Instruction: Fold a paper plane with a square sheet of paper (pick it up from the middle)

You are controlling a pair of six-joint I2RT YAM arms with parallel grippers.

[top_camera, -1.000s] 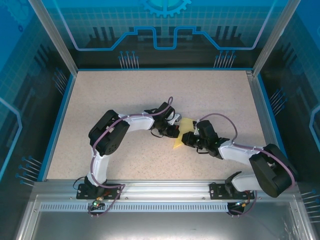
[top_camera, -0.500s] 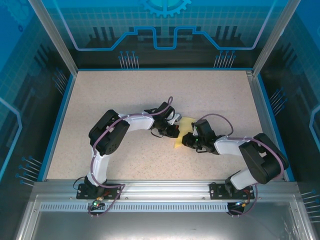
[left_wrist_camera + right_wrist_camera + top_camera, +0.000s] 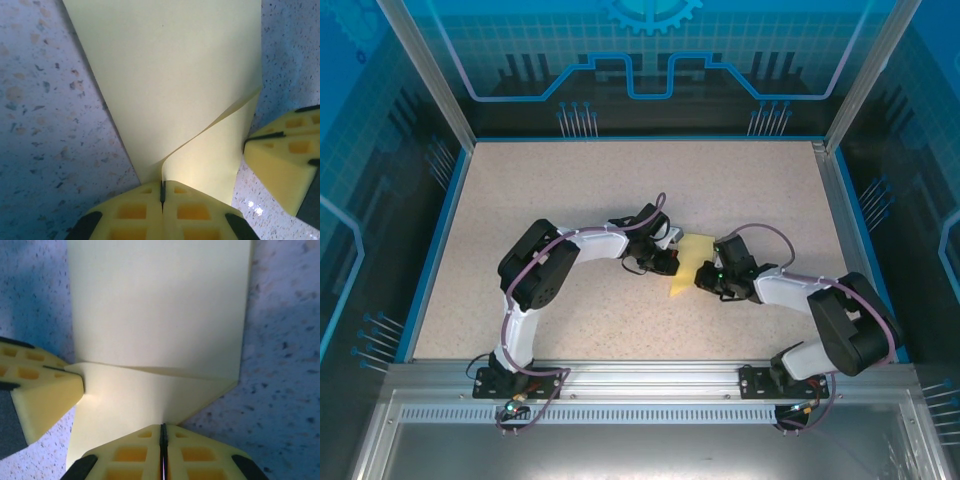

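Note:
The flap's curled corner lies short of the sheet's side edge, so next I open my left gripper and pinch the flap close along the sheet's side edge (image 3: 132, 168) before I crease it.
The square sheet of paper (image 3: 687, 262) is pale yellow, partly folded, and lies on the speckled table between both grippers. In the left wrist view the paper (image 3: 170, 75) has a flap that curls up into my left gripper (image 3: 162, 184), which is shut on its edge. My left gripper (image 3: 669, 262) is at the sheet's left side. My right gripper (image 3: 704, 277) is at its right side. In the right wrist view the right gripper (image 3: 162, 428) is shut, its tips on a creased flap of the paper (image 3: 155, 315). The left fingers (image 3: 45, 395) touch the flap's corner.
The speckled table (image 3: 570, 190) is ringed by a blue rim and by see-through walls with metal posts. Both arms bend inward from their bases at the near edge, elbows out to the sides.
My right arm has swung its elbow back to the right, and its gripper slid slightly right, so more of the paper shows. The left arm has stayed put.

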